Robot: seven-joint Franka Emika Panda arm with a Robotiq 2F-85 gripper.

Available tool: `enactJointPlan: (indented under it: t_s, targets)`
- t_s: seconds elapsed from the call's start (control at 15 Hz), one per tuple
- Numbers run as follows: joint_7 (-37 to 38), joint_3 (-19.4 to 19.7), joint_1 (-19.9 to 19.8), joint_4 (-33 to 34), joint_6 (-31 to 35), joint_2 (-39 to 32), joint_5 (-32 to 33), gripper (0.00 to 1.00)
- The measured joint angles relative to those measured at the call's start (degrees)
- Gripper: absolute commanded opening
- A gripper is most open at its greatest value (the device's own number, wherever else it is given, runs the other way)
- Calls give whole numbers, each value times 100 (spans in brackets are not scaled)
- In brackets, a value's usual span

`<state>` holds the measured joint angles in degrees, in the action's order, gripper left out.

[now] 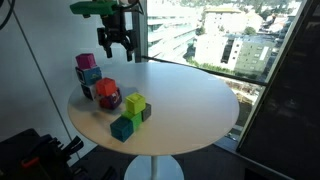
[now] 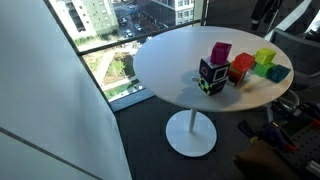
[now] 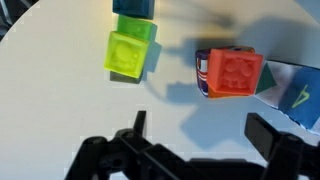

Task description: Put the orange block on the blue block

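Note:
The gripper needs to next move to the orange block on top of the printed multicolour cube and close on the orange block's opposite sides [image 1: 106, 88] [image 3: 235, 73].
The orange block [image 3: 234, 73] sits on top of a printed multicolour cube [image 3: 60, 110], just ahead of my gripper in the wrist view. It also shows in both exterior views [image 1: 105, 88] [image 2: 241, 67]. The blue block [image 3: 133, 6] is a darker teal cube at the top edge of the wrist view, behind a yellow-green cube [image 3: 131, 52]. In an exterior view the blue block [image 1: 122, 128] stands near the table's front. My gripper [image 3: 205, 130] is open and empty, hovering above the table [image 1: 113, 40], clear of all blocks.
A pink cube [image 1: 86, 61] and a paler cyan cube [image 1: 92, 75] stand at the table's edge. The printed multicolour cube [image 3: 300, 95] touches the orange block's underside. A window wall runs behind the table [image 1: 200, 100].

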<state>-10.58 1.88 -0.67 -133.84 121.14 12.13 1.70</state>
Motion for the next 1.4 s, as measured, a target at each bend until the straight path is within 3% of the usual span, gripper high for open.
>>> enactJointPlan:
  t_s: [0.93,1.4]
  targets:
    - [-4,-27,3,0,0,-193,0,100]
    - [203,-218,98,0,0,-409,0,100]
